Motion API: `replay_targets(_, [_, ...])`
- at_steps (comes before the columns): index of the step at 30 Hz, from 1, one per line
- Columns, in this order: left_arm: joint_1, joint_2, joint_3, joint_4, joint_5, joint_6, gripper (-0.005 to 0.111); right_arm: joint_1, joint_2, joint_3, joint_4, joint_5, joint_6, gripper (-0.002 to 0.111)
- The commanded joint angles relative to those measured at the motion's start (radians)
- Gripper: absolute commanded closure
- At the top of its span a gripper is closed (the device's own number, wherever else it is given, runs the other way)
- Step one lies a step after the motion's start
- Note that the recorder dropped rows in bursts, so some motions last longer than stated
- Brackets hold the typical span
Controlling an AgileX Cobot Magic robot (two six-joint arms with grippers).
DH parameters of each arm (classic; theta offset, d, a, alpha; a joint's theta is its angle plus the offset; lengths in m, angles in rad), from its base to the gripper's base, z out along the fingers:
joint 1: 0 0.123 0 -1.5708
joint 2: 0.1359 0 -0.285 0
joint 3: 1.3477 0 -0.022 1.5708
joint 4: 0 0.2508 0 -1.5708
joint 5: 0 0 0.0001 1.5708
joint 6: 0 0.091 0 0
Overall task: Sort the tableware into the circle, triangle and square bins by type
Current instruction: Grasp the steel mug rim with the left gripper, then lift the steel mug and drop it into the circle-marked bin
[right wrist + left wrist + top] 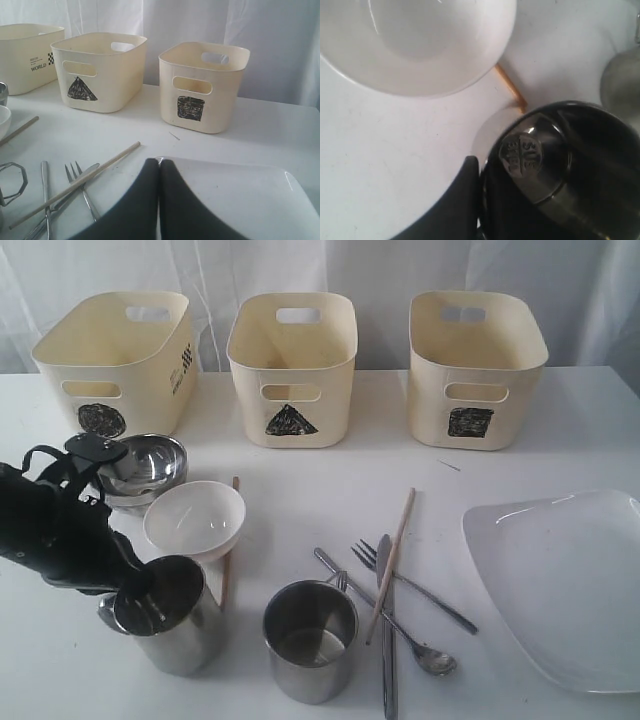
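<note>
Next, I release the steel mug from my left gripper inside the circle bin [128, 350], close to the side of the circle bin that faces away from the triangle bin.
My left gripper [138, 592] is shut on the rim of a steel mug [185, 625]. One finger [469, 172] lies outside the wall of this mug [555, 170]; the other is lost in its dark inside. A white bowl [195, 520] and a steel bowl [150, 465] sit just behind. The second mug [310, 640], two chopsticks [392, 560], fork [410, 585], knife [386, 640] and spoon [425, 655] lie in the middle. My right gripper [160, 162] is shut and empty over the corner of the white plate [235, 200], out of the exterior view.
Three cream bins stand along the back: circle [115, 360], triangle [292, 370], square [475, 370]. The second chopstick [229, 570] lies partly under the white bowl. The plate [570, 580] reaches the exterior view's right edge. A white curtain hangs behind.
</note>
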Motion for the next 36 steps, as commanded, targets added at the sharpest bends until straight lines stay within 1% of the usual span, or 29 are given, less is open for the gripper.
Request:
replay_targets(1, [-0.006, -0.069, -0.062, -0.003, 0.109, -0.002, 0.107, -0.003, -0.006, 0.005, 0.006, -0.008, 0.003, 0.108])
replay_targets(4, [-0.006, -0.141, -0.130, 0.066, 0.163, -0.058, 0.107, -0.003, -0.006, 0.005, 0.006, -0.008, 0.003, 0.108])
replay_targets(7, [-0.004, -0.219, -0.207, 0.260, 0.146, -0.203, 0.107, -0.003, -0.006, 0.005, 0.006, -0.008, 0.003, 0.108])
replay_targets(8, [-0.004, -0.235, -0.228, 0.322, 0.131, -0.250, 0.107, -0.003, -0.006, 0.005, 0.006, -0.008, 0.003, 0.108])
replay_targets(10, [-0.004, -0.255, -0.277, 0.492, 0.069, -0.373, 0.107, -0.003, -0.006, 0.005, 0.006, -0.008, 0.003, 0.108])
replay_targets(13, [-0.002, -0.231, -0.351, 0.732, -0.018, -0.539, 0.107, -0.003, -0.006, 0.005, 0.006, -0.008, 0.003, 0.108])
replay_targets(15, [0.017, -0.187, -0.410, 0.835, -0.063, -0.624, 0.107, -0.003, -0.006, 0.005, 0.006, -0.008, 0.003, 0.108])
replay_targets(16, [0.033, -0.156, -0.443, 0.864, -0.079, -0.655, 0.107, -0.003, -0.006, 0.005, 0.006, -0.008, 0.003, 0.108])
replay_targets(19, [0.093, -0.053, -0.545, 0.870, -0.132, -0.690, 0.107, -0.003, -0.006, 0.005, 0.006, -0.008, 0.003, 0.108])
replay_targets(22, [0.135, 0.048, -0.652, 0.868, -0.177, -0.708, 0.107, -0.003, -0.006, 0.005, 0.006, -0.008, 0.003, 0.108])
replay_targets(28, [0.182, 0.229, -0.845, 0.868, -0.262, -0.710, 0.107, -0.003, -0.006, 0.005, 0.006, -0.008, 0.003, 0.108])
replay_targets(31, [0.198, 0.320, -0.914, 0.873, -0.287, -0.713, 0.107, -0.003, -0.006, 0.005, 0.006, -0.008, 0.003, 0.108])
replay_targets(35, [0.202, 0.440, -0.970, 0.870, -0.287, -0.713, 0.107, -0.003, -0.006, 0.005, 0.006, -0.008, 0.003, 0.108])
replay_targets(36, [0.202, 0.457, -0.977, 0.868, -0.287, -0.717, 0.105, -0.003, -0.006, 0.005, 0.006, -0.008, 0.003, 0.108])
